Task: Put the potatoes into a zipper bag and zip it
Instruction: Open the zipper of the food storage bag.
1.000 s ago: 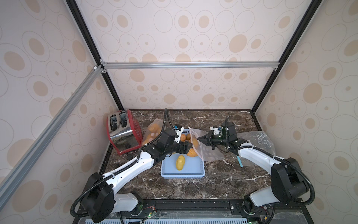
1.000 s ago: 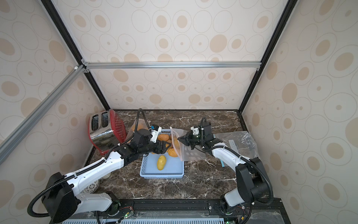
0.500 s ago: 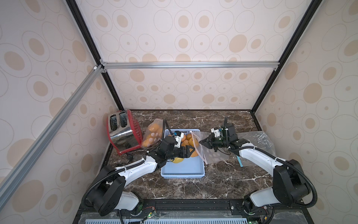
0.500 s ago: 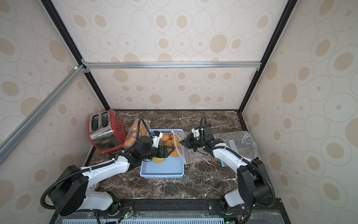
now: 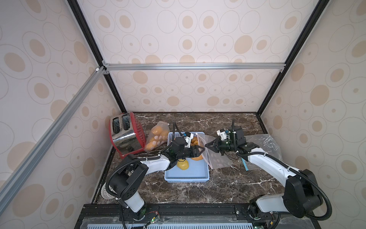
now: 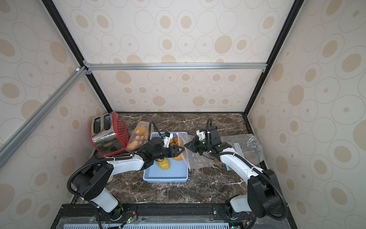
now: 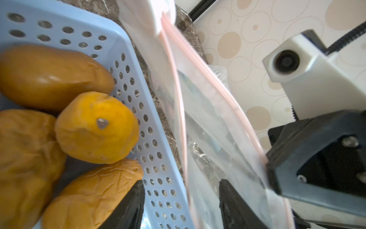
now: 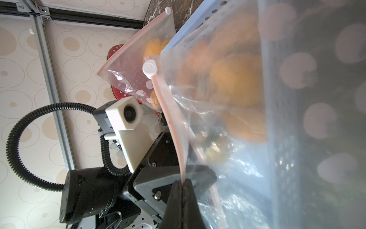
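My level right gripper crowds the bag's opening, so it should open and take the pink zipper edge (image 7: 239, 113) from above.
A clear zipper bag (image 5: 216, 159) (image 6: 198, 160) stands open just right of the blue basket (image 5: 186, 174) (image 6: 165, 175). My right gripper (image 5: 206, 147) (image 8: 182, 183) is shut on its pink zipper edge (image 8: 172, 126). My left gripper (image 5: 201, 150) (image 7: 182, 206) is open, its fingers (image 7: 128, 206) straddling the basket wall and the bag's other lip (image 7: 183, 126). Several orange potatoes (image 7: 97, 126) (image 5: 196, 141) lie in the basket, and a yellow one (image 5: 183, 165) lies under the left wrist. I see no potato in this bag.
A second zipper bag filled with potatoes (image 5: 157, 136) leans by the red and chrome toaster (image 5: 123, 136) at the back left. Crumpled clear plastic (image 5: 266, 144) lies at the right. A white round object (image 5: 106, 192) sits on the table's left front corner.
My left gripper has come from over the basket to the bag's mouth, and its jaws have narrowed. The right gripper has kept hold of the bag's edge.
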